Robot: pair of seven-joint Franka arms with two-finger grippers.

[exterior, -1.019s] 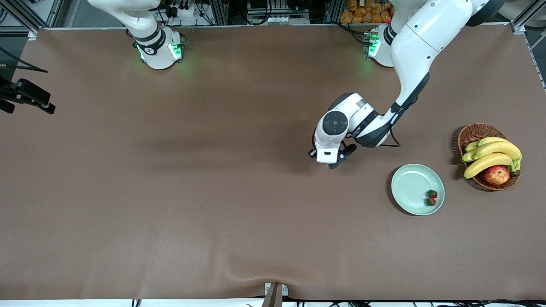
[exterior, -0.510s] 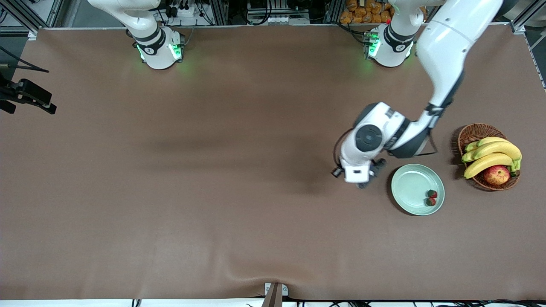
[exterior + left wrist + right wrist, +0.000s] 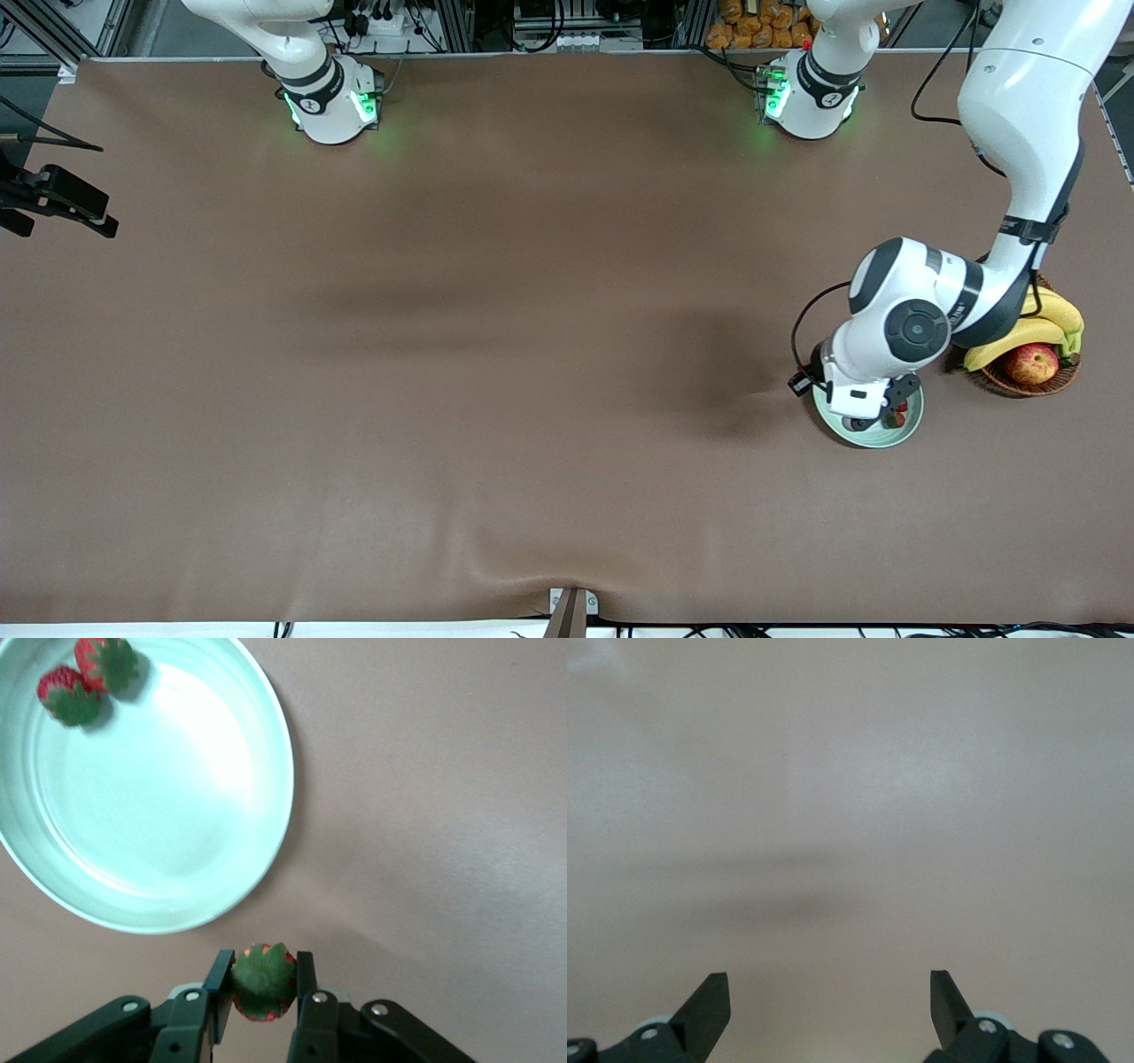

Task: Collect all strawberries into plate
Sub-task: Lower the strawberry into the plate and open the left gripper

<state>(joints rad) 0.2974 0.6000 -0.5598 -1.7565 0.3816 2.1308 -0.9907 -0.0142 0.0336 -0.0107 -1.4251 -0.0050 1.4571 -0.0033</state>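
Note:
My left gripper needs to drop off the strawberry, now held just outside the plate's rim, in the pale mint-green plate [image 3: 880,405] [image 3: 124,717], next to the two strawberries lying there.
The pale mint-green plate [image 3: 873,439] lies toward the left arm's end of the table, mostly covered by the left hand. My left gripper [image 3: 263,985] is shut on a strawberry [image 3: 263,981] with its green cap up. In the left wrist view the held berry shows just outside the plate's rim [image 3: 282,806]. In the front view the left gripper [image 3: 859,422] hangs over the plate. Two strawberries [image 3: 106,662] [image 3: 67,696] lie side by side in the plate; one of them [image 3: 900,415] peeks out in the front view. My right gripper [image 3: 830,1010] is open and empty over bare table; that arm waits.
A brown wicker basket [image 3: 1019,383] with bananas [image 3: 1019,335] and a red-yellow apple [image 3: 1032,363] stands beside the plate, toward the left arm's end of the table. The left forearm passes over part of the basket. A dark camera mount [image 3: 53,199] sits at the right arm's end.
The left arm has swung from over the middle of the table toward its own end, and its hand now hangs over the plate. The right arm has not moved.

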